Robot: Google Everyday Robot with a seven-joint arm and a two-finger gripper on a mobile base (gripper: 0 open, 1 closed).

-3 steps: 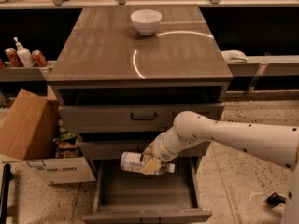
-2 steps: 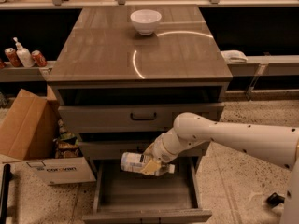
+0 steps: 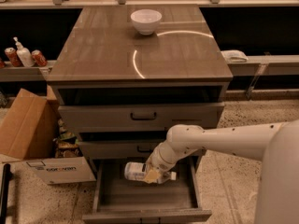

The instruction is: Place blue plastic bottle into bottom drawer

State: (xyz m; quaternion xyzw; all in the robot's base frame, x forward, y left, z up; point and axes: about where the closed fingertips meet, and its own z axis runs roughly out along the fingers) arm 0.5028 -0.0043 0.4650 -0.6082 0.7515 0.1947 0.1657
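Observation:
The blue plastic bottle, now held on its side over the drawer, will be let go by my gripper on the middle of the open bottom drawer's grey bottom [image 3: 156,189].
The blue plastic bottle [image 3: 136,171] lies on its side, held over the back part of the open bottom drawer [image 3: 145,197], its white cap pointing right. My gripper [image 3: 152,174] is shut on the bottle's middle, reaching in from the right on the white arm [image 3: 219,141]. The drawer is pulled out and its grey floor shows below the bottle. I cannot tell whether the bottle touches the floor.
Two upper drawers with dark handles [image 3: 143,116] sit above. A white bowl [image 3: 145,21] stands on the cabinet top. An open cardboard box [image 3: 28,132] stands at the left. A pump bottle [image 3: 22,56] and red cans [image 3: 38,58] sit on a left shelf.
The bottle and gripper have moved slightly down and right, deeper over the drawer. Otherwise nothing has moved.

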